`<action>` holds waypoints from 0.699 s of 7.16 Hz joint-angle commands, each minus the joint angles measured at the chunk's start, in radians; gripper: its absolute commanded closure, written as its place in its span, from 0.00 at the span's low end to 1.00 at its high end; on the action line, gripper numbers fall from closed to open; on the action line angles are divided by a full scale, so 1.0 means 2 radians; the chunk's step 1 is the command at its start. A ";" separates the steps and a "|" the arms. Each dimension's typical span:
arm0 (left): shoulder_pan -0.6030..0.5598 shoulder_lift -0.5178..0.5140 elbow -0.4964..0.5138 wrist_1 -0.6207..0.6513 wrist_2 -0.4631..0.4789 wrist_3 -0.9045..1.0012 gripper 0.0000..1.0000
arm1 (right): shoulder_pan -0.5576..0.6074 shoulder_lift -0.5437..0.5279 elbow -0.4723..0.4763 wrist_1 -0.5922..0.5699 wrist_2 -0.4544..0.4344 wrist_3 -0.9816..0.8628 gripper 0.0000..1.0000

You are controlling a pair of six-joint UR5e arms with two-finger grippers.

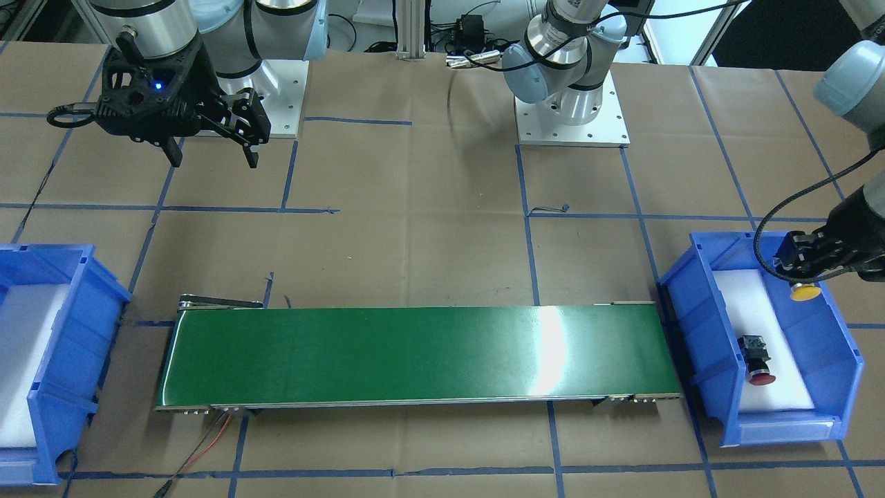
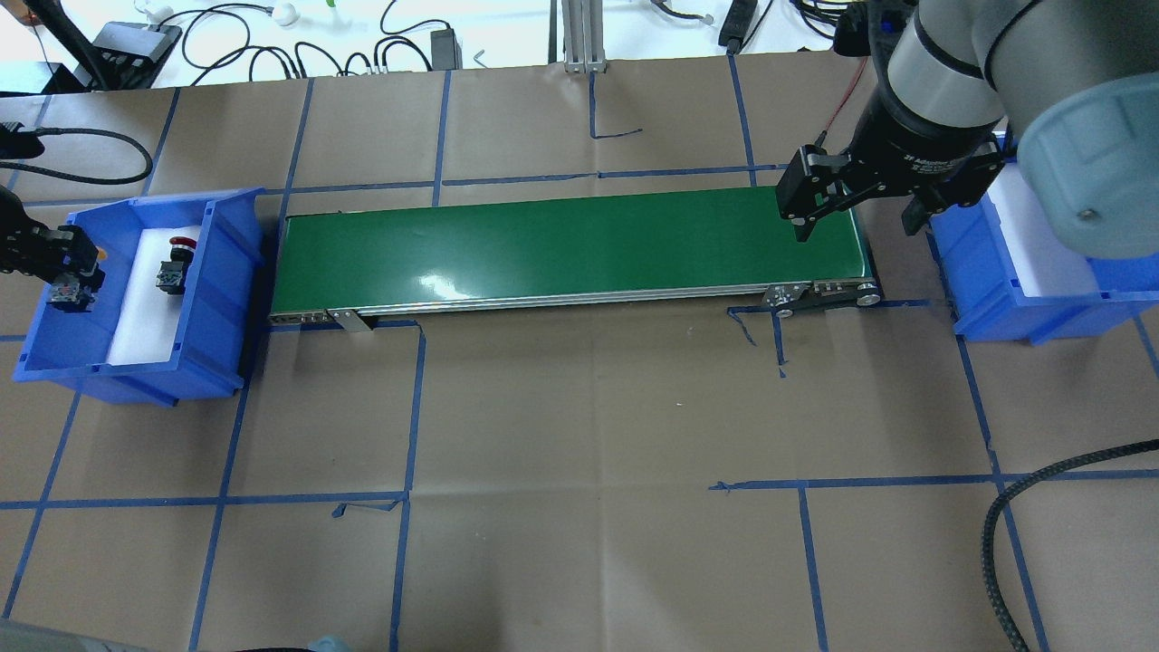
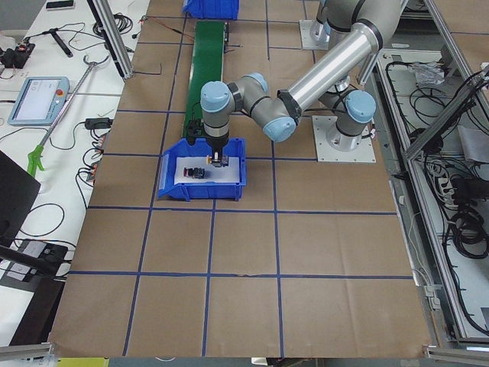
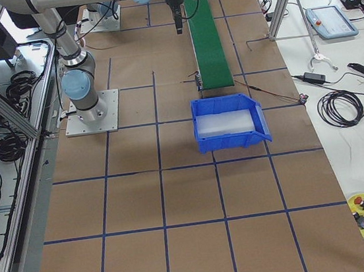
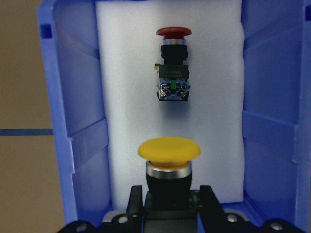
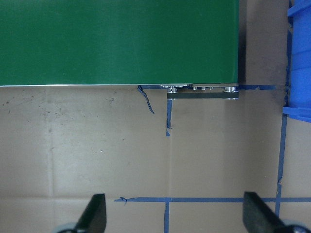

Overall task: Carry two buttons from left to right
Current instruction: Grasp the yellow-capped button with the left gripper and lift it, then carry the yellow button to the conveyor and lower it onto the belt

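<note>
The yellow-capped button will go down from my left gripper beside the bright glare on the green conveyor belt (image 1: 574,350).
My left gripper (image 1: 802,266) is shut on the yellow-capped button (image 1: 805,292) and holds it above the white foam in the left blue bin (image 1: 691,332). In the left wrist view the yellow button (image 5: 169,150) sits between the fingers (image 5: 137,204), cap pointing forward. The red-capped button (image 5: 173,63) lies on its side on the foam further along the bin; it also shows in the front view (image 1: 758,360) and the overhead view (image 2: 174,267). My right gripper (image 2: 856,226) is open and empty, hovering over the brown paper beside the right end of the green conveyor belt (image 2: 570,244).
The conveyor belt (image 1: 415,353) runs between the two bins. The right blue bin (image 2: 996,272) with white foam stands at the belt's right end, with nothing seen in it. Brown paper with blue tape lines covers the table. A black cable (image 2: 1005,534) lies at the front right.
</note>
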 commanded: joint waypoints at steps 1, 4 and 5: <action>-0.032 -0.011 0.037 -0.014 -0.003 -0.026 1.00 | 0.000 0.000 0.004 0.000 0.000 0.000 0.00; -0.143 -0.026 0.089 -0.048 0.002 -0.128 1.00 | 0.000 0.000 0.004 0.000 0.000 0.000 0.00; -0.180 -0.035 0.093 -0.049 0.004 -0.166 1.00 | 0.000 0.000 0.004 0.000 0.000 0.000 0.00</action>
